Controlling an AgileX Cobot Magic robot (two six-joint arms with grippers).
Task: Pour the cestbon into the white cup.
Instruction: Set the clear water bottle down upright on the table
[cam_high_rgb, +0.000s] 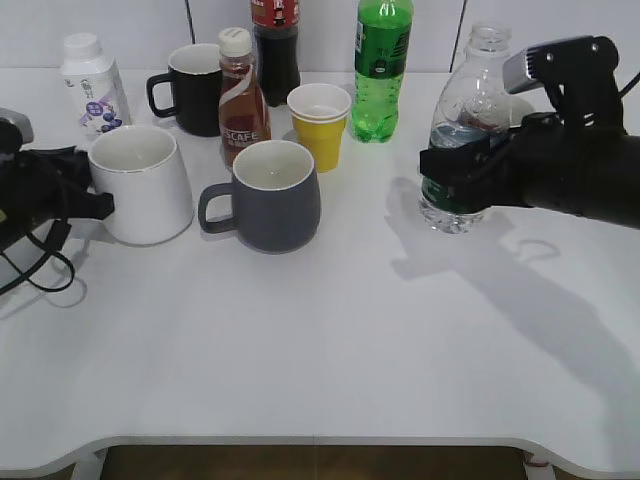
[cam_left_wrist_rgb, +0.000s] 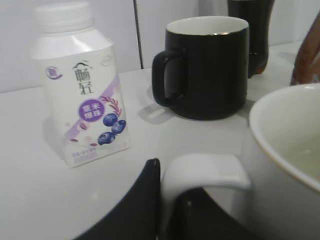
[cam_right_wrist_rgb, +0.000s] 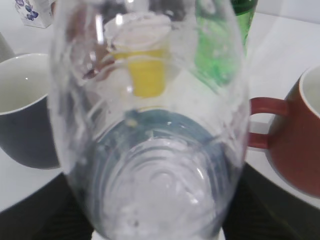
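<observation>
The cestbon will go down upright on the table (cam_high_rgb: 443, 258) just in front of the red mug, where my right gripper needs to set it.
The cestbon (cam_high_rgb: 470, 120), a clear uncapped bottle with a dark green label, is held upright in the air above the right of the table. My right gripper (cam_high_rgb: 455, 170) is shut around its lower body. In the right wrist view the bottle (cam_right_wrist_rgb: 150, 125) fills the frame between the black fingers. The white cup (cam_high_rgb: 142, 180) stands at the left, its handle turned left. My left gripper (cam_high_rgb: 98, 206) is shut on that handle. In the left wrist view the black fingers (cam_left_wrist_rgb: 172, 200) clamp the white handle (cam_left_wrist_rgb: 205, 170), with the cup's rim at the right edge.
A grey mug (cam_high_rgb: 270, 195), a yellow paper cup (cam_high_rgb: 320, 122), a brown coffee bottle (cam_high_rgb: 240, 95), a black mug (cam_high_rgb: 190, 90), a cola bottle (cam_high_rgb: 275, 40), a green soda bottle (cam_high_rgb: 380, 65) and a white milk bottle (cam_high_rgb: 92, 85) stand behind. A red mug (cam_right_wrist_rgb: 295, 140) sits right of the cestbon.
</observation>
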